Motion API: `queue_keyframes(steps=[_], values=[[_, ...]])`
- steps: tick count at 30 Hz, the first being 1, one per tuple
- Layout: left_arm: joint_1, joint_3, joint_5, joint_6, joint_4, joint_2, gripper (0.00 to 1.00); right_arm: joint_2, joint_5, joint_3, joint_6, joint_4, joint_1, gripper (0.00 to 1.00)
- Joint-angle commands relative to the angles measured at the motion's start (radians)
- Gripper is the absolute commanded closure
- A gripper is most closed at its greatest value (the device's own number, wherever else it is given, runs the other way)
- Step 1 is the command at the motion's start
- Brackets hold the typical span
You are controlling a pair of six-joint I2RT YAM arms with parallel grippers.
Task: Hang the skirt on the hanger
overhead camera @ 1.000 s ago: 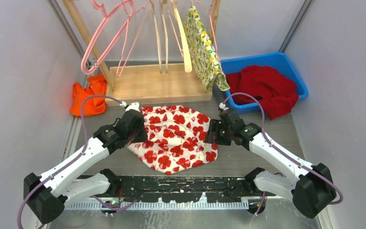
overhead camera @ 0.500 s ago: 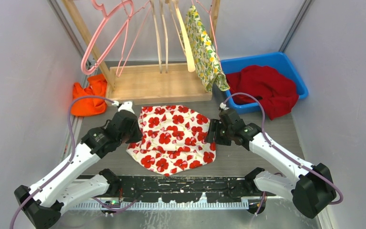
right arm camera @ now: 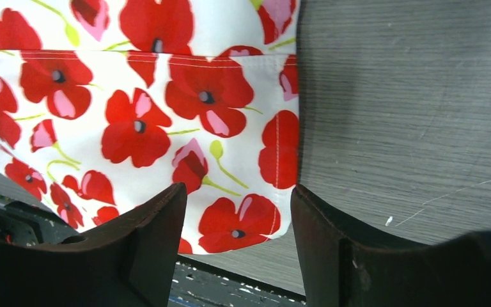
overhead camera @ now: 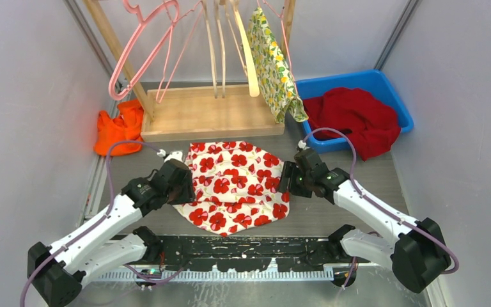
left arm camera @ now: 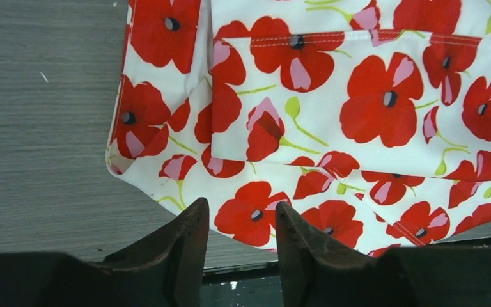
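Observation:
I can see my left gripper's open fingers point at the skirt's lower layer, so next I reach ahead with it and pinch the corner of the skirt's top layer (left arm camera: 215, 153).
The skirt (overhead camera: 233, 185), white with red poppies, lies spread flat on the grey table between my two arms. My left gripper (overhead camera: 180, 182) hovers at its left edge, open, with nothing between the fingers (left arm camera: 179, 249); the left wrist view shows the skirt (left arm camera: 358, 109) ahead of the left gripper (left arm camera: 241, 214). At the right edge my right gripper (overhead camera: 286, 179) also stands open and empty, and the right wrist view has the hem corner of the skirt (right arm camera: 153, 109) under the right gripper (right arm camera: 238, 195). A pink hanger (overhead camera: 144, 45) and wooden hangers (overhead camera: 246, 57) hang on the rack behind.
The rack's wooden base (overhead camera: 211, 112) stands just behind the skirt. A lemon-print garment (overhead camera: 272, 64) hangs at its right end. A blue bin (overhead camera: 393, 89) with a red cloth (overhead camera: 358, 118) sits back right, and an orange cloth (overhead camera: 118, 131) lies back left. Walls close in on both sides.
My left gripper drew the skirt's left edge outward, flattening it, then let go and its jaws parted. The right gripper opened slightly and stayed in place.

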Motion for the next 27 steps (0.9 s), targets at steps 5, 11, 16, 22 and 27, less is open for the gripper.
queue_keyframes(steps=[5, 11, 16, 22, 27], values=[[0.005, -0.068, 0.023, -0.034, 0.163, 0.054, 0.46, -0.007, 0.039, -0.064, 0.062, 0.089, -0.008, 0.33], [0.003, -0.103, 0.011, -0.026, 0.327, 0.179, 0.45, -0.001, 0.033, -0.074, 0.069, 0.101, -0.009, 0.33], [0.003, -0.089, -0.012, -0.026, 0.385, 0.299, 0.46, -0.028, 0.048, -0.086, 0.080, 0.091, -0.012, 0.33], [0.004, -0.080, -0.035, -0.028, 0.400, 0.353, 0.72, -0.062, 0.063, -0.108, 0.095, 0.087, -0.013, 0.33], [0.004, -0.060, -0.047, -0.019, 0.358, 0.325, 0.93, -0.070, 0.066, -0.121, 0.105, 0.088, -0.015, 0.33]])
